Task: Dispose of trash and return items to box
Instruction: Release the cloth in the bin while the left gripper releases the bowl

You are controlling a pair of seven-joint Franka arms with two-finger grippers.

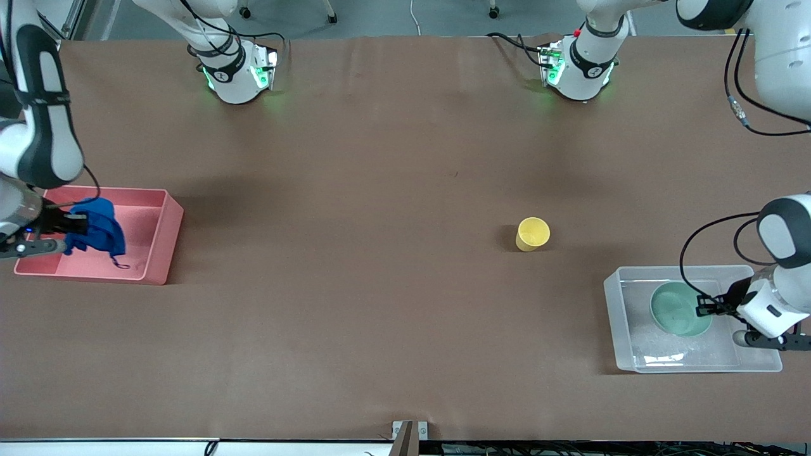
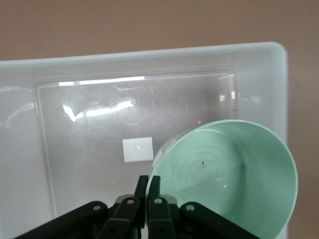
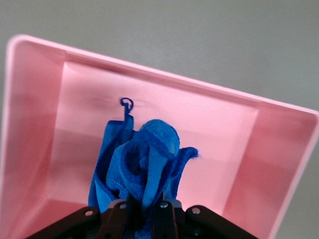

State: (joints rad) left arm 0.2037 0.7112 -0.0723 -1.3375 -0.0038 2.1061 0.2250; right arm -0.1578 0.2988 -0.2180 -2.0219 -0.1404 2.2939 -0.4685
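Observation:
My left gripper is to release the mint-green bowl on the clear box's bottom beside the white label (image 1: 650, 314) (image 2: 193, 163), toward the yellow cup. The bowl is held tilted above the box now.
The blue cloth (image 1: 96, 226) hangs over the pink bin (image 1: 161, 240), pinched in my right gripper (image 1: 71, 225), which is shut on it. In the right wrist view the cloth (image 3: 142, 167) bunches up from the right gripper (image 3: 147, 211) above the bin's floor (image 3: 219, 164). My left gripper (image 1: 704, 305) is shut on the rim of the mint-green bowl (image 1: 678, 309), held tilted above the clear box (image 1: 624, 329). The left wrist view shows the bowl (image 2: 232, 179), the left gripper (image 2: 148, 189) and the box's white label (image 2: 137, 149). The yellow cup (image 1: 532, 234) stands alone on the table.
The brown table top (image 1: 355, 253) stretches wide between the pink bin and the clear box. Both arm bases (image 1: 236, 73) stand along the table edge farthest from the front camera. A small metal bracket (image 1: 409, 430) sits at the table edge nearest the front camera.

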